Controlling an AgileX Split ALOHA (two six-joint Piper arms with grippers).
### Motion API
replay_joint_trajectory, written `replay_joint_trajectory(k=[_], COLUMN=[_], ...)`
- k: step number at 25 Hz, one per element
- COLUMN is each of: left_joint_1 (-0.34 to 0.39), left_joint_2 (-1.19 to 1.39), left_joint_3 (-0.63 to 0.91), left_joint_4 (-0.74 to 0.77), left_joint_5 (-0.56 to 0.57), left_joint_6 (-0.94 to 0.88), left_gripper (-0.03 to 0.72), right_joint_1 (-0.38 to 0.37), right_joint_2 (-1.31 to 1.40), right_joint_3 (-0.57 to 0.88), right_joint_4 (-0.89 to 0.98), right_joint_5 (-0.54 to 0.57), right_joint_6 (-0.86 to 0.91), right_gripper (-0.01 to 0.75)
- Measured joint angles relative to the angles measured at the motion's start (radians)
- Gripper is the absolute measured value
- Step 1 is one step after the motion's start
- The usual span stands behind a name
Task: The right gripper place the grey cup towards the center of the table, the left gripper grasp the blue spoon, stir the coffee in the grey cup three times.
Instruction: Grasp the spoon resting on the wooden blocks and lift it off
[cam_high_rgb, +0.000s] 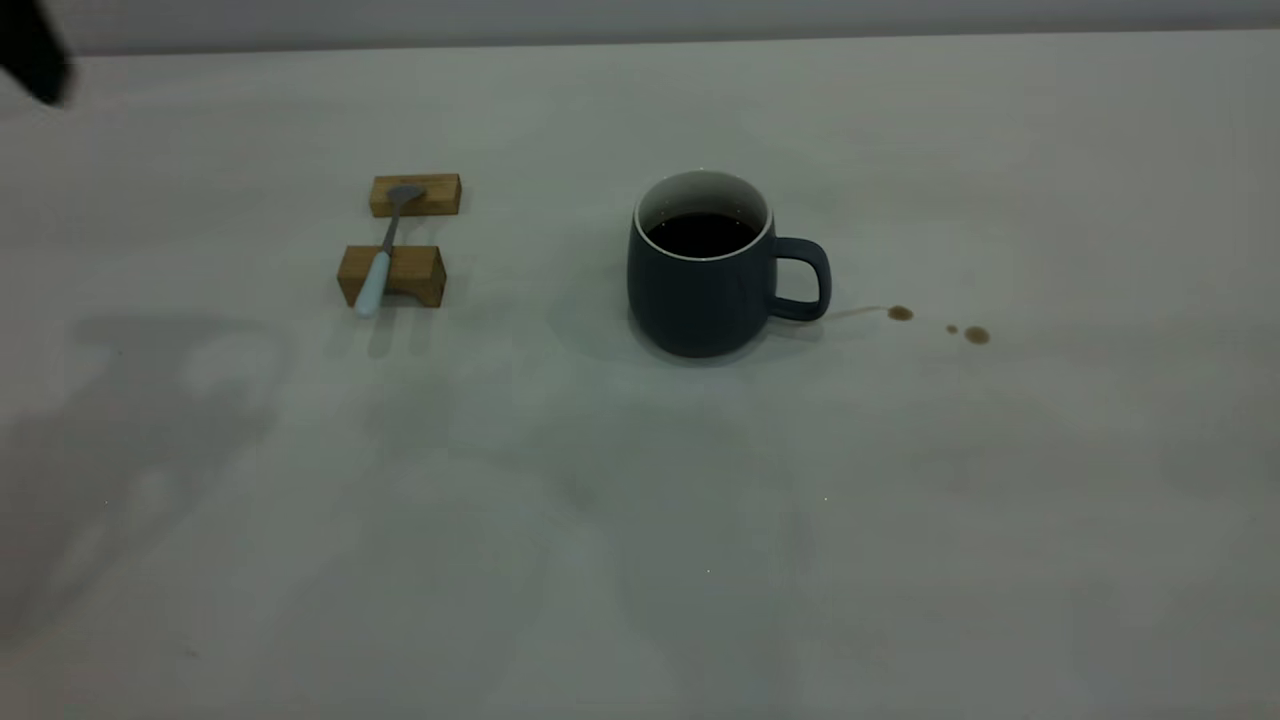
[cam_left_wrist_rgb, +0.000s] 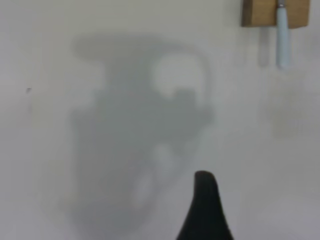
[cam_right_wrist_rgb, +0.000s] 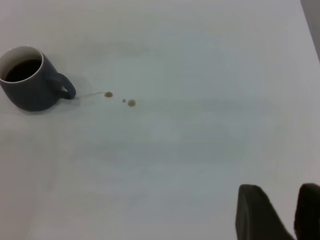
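Note:
My left gripper is going to close on the pale handle (cam_high_rgb: 368, 294) (cam_left_wrist_rgb: 283, 48) of the blue spoon, close to the loose end that sticks out past the nearer wooden block.
The grey cup (cam_high_rgb: 700, 290) stands upright near the middle of the table (cam_high_rgb: 640, 520), its handle towards the right arm's side, with dark coffee (cam_high_rgb: 702, 233) inside. The blue spoon (cam_high_rgb: 383, 258) lies across two wooden blocks, pale handle towards the camera. My left gripper (cam_left_wrist_rgb: 260, 210) hovers over bare table, well short of the spoon (cam_left_wrist_rgb: 282, 35). Only one of its fingers (cam_left_wrist_rgb: 205, 210) shows, with bare table beside it. My right gripper (cam_right_wrist_rgb: 285, 192) is mostly closed and empty, far from the cup (cam_right_wrist_rgb: 27, 80) on its handle side.
The two brown wooden blocks (cam_high_rgb: 392, 275) (cam_high_rgb: 415, 194) hold the spoon off the table. Small brown drops and a streak (cam_high_rgb: 900, 313) lie right of the cup's handle. A dark part of the left arm (cam_high_rgb: 35, 50) shows at the far left corner.

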Motion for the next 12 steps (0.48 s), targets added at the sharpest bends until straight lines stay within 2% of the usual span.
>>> replay_joint_trajectory(k=[12], left_joint_1=[0.001], left_joint_2=[0.019], left_joint_3=[-0.009], left_joint_4=[0.001], left_joint_5=[0.003], left_joint_6=[0.000], left_gripper=[0.663], right_joint_1=[0.000], right_joint_2=[0.000], right_joint_3=[0.000], right_joint_4=[0.000], right_joint_5=[0.000], right_joint_6=[0.000], right_gripper=[0.238])
